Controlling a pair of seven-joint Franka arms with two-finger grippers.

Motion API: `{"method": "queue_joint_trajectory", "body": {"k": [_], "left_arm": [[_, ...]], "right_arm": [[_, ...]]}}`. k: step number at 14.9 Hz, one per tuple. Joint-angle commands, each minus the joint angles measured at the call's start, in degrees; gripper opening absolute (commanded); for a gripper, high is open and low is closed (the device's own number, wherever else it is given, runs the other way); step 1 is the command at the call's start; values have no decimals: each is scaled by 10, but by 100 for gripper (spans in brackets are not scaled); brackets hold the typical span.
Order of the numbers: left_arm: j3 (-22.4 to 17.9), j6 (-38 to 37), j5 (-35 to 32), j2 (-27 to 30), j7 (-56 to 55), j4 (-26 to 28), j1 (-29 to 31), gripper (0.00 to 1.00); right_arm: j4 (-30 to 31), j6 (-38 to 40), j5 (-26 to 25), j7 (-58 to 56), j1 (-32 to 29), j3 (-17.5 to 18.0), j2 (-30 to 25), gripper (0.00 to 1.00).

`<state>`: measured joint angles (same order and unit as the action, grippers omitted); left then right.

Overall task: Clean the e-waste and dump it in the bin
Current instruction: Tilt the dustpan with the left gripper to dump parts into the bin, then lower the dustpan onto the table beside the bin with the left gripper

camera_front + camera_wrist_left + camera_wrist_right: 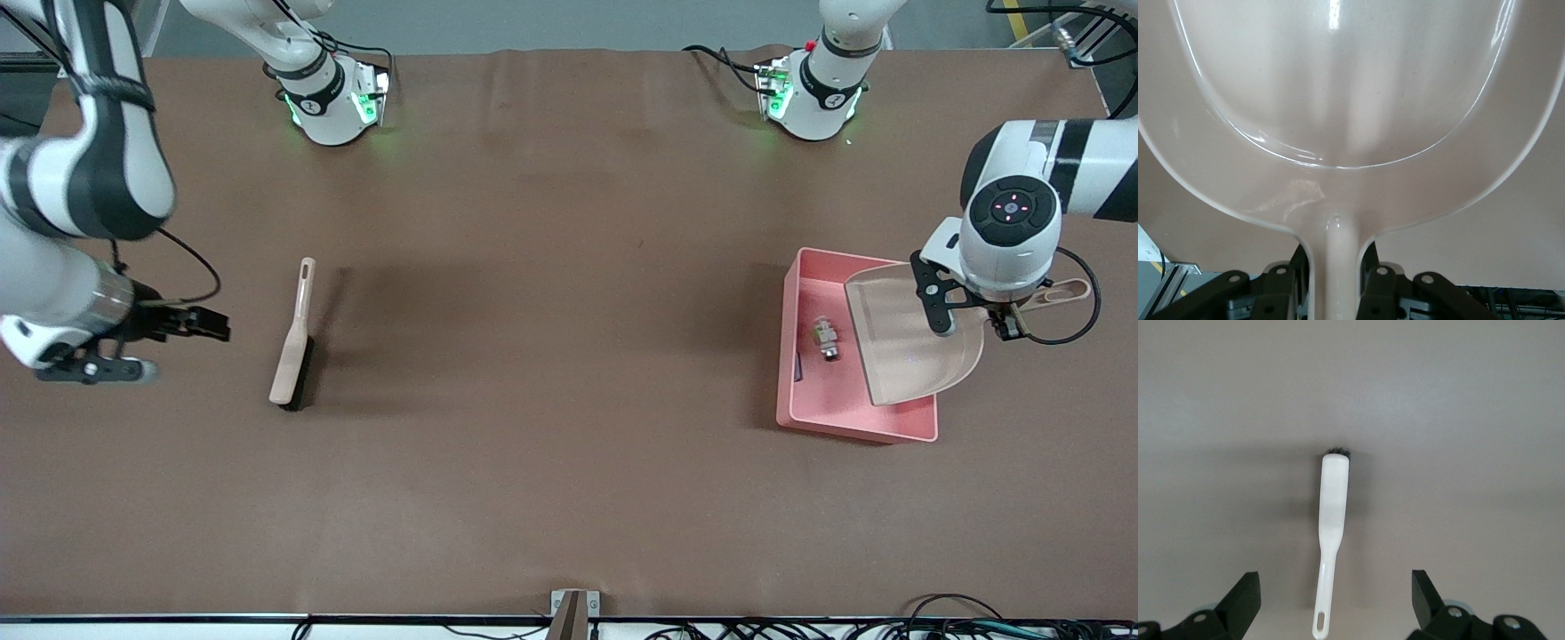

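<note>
Next, I set the beige dustpan down with my left gripper on the table (631, 377) next to the pink bin, toward the brush.
The pink bin (811, 418) stands toward the left arm's end of the table. In it lie the grey-white part (827, 339) and the black block (797, 367), the block against the bin's wall. My left gripper (1003, 316) is shut on the handle (1334, 267) of the beige dustpan (911, 342), which is tilted over the bin. In the left wrist view the pan (1338, 100) looks empty, and the left gripper (1333, 259) has its fingers pressed on both sides of the handle. My right gripper (212, 325) is open and empty, above the table beside the brush (293, 342).
The brush lies flat on the brown table (551, 356) toward the right arm's end, handle pointing at the bases. In the right wrist view it (1331, 520) lies below the open right gripper (1336, 590). Cables run along the table's front edge (800, 629).
</note>
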<state>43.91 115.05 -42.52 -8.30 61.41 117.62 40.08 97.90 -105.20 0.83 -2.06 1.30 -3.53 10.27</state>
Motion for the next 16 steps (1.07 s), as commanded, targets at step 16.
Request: {"method": "queue_joint_trajectory", "body": {"k": [16], "left_arm": [[37,25,-23,-370,-235,-254,-312,1]], "right_arm": [[-78,160,-9,-5,-25,12,-119,100]]}}
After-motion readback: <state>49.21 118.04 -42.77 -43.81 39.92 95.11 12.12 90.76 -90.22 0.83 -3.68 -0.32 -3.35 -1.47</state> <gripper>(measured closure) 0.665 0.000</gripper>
